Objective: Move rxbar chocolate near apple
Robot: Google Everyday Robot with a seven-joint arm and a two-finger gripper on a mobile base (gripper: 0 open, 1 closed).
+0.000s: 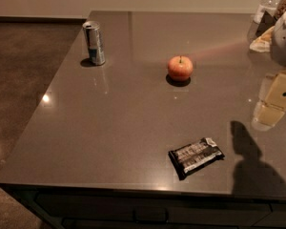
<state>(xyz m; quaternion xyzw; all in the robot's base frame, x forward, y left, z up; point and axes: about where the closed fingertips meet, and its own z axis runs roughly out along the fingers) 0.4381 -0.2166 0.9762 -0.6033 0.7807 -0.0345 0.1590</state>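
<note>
Next, my gripper moves down to the rxbar chocolate and closes across the wrapper's middle [199,155], so that the bar can then be moved near the apple.
The rxbar chocolate [196,156], a flat black wrapper with white lettering, lies on the grey countertop [124,128] near its front edge, right of centre. The apple [180,67], red-orange with a short stem, sits upright further back, well apart from the bar. My gripper [274,103], cream and white, hangs at the right edge of the view above the counter, to the right of and behind the bar and right of the apple. It touches neither. Its shadow falls on the counter to the right of the bar.
A silver-blue drink can [94,43] stands upright at the back left of the counter. Bottles and packets [269,18] crowd the back right corner. The counter's left and front edges drop to a dark floor [19,80].
</note>
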